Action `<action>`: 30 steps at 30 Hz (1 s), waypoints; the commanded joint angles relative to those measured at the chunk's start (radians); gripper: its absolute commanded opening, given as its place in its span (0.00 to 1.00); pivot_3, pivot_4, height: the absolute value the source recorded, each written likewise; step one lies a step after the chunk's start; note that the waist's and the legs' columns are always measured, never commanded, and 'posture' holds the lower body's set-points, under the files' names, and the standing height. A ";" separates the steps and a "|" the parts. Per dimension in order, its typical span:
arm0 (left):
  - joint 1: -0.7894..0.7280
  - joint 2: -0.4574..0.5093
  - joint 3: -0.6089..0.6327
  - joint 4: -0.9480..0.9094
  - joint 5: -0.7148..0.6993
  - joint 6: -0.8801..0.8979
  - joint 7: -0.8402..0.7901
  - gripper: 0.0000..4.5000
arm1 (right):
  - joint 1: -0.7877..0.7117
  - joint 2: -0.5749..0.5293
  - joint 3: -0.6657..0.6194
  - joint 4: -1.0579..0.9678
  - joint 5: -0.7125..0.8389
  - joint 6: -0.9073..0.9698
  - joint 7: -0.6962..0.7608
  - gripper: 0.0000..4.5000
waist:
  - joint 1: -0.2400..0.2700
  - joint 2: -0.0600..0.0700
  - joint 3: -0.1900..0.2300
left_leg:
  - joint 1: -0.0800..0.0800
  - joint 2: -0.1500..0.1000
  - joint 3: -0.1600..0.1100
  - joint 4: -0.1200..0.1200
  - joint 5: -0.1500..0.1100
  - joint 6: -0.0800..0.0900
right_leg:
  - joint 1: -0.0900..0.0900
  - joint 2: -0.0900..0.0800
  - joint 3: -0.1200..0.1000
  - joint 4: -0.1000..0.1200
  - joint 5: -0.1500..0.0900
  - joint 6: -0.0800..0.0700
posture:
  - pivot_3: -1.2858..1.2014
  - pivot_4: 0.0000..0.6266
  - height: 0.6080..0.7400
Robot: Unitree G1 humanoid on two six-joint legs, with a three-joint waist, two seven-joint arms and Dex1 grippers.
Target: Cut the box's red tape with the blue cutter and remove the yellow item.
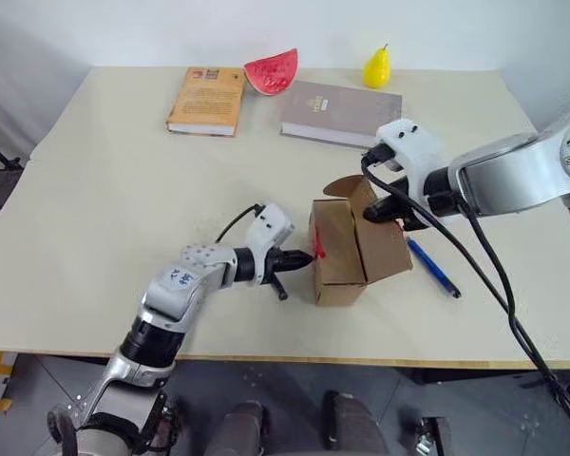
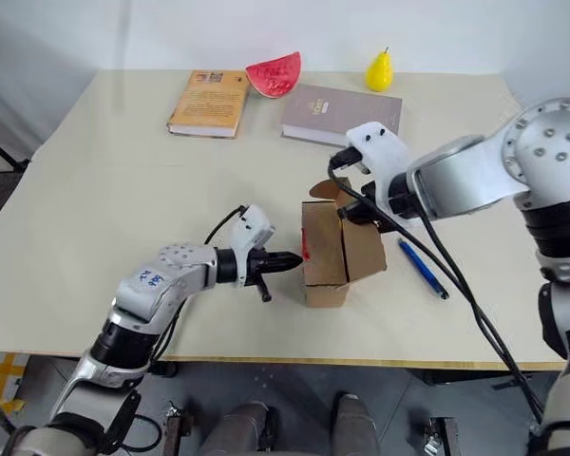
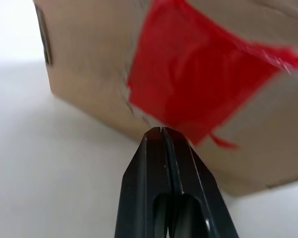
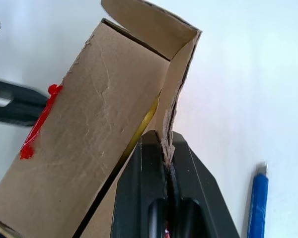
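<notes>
Next, I release the box flap from my right gripper, with the flap spread open on the table (image 1: 388, 248) between the brown box and the blue cutter.
The small brown box (image 1: 361, 249) stands on the table with one end flap (image 1: 347, 185) open. My right gripper (image 1: 378, 215) is shut on the edge of a box flap (image 4: 170, 114). Red tape (image 3: 198, 84) covers the box's left face (image 1: 319, 249). My left gripper (image 1: 307, 256) is shut, its tips pressed against the box just under the tape. A yellow sliver of the yellow item (image 4: 146, 121) shows inside the box through the gap. The blue cutter (image 1: 433, 268) lies on the table just right of the box, held by neither gripper.
At the back of the table lie an orange book (image 1: 207, 100) and a grey book (image 1: 340, 112), with a red watermelon slice (image 1: 273, 71) and a yellow pear (image 1: 377, 66) beside them. The table's front edge (image 1: 294, 359) runs close below the box.
</notes>
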 commanded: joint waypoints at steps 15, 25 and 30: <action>-0.160 -0.008 0.026 0.042 -0.078 -0.116 -0.072 0.00 | -0.013 0.040 -0.044 -0.049 -0.146 0.028 0.042 0.01 | -0.003 0.000 0.000 | 0.000 -0.002 -0.002 0.001 0.000 0.000 | 0.001 0.000 -0.004 0.002 0.000 0.001 | 0.52 0.24 1.00; -0.228 0.113 -0.213 0.295 0.180 -0.401 -0.249 0.00 | 0.024 0.015 -0.079 -0.098 -0.148 0.032 0.049 0.01 | -0.001 0.000 0.000 | 0.003 -0.001 -0.001 0.002 0.000 0.000 | 0.002 0.000 -0.004 0.004 0.000 0.001 | 0.52 0.24 1.00; -0.243 0.163 -0.269 0.312 0.243 -0.445 -0.340 0.00 | 0.016 -0.006 -0.081 -0.109 -0.134 0.038 0.065 0.01 | -0.001 0.001 -0.002 | 0.003 -0.001 -0.001 0.003 0.000 0.000 | 0.003 -0.001 -0.003 0.004 0.001 0.001 | 0.52 0.24 1.00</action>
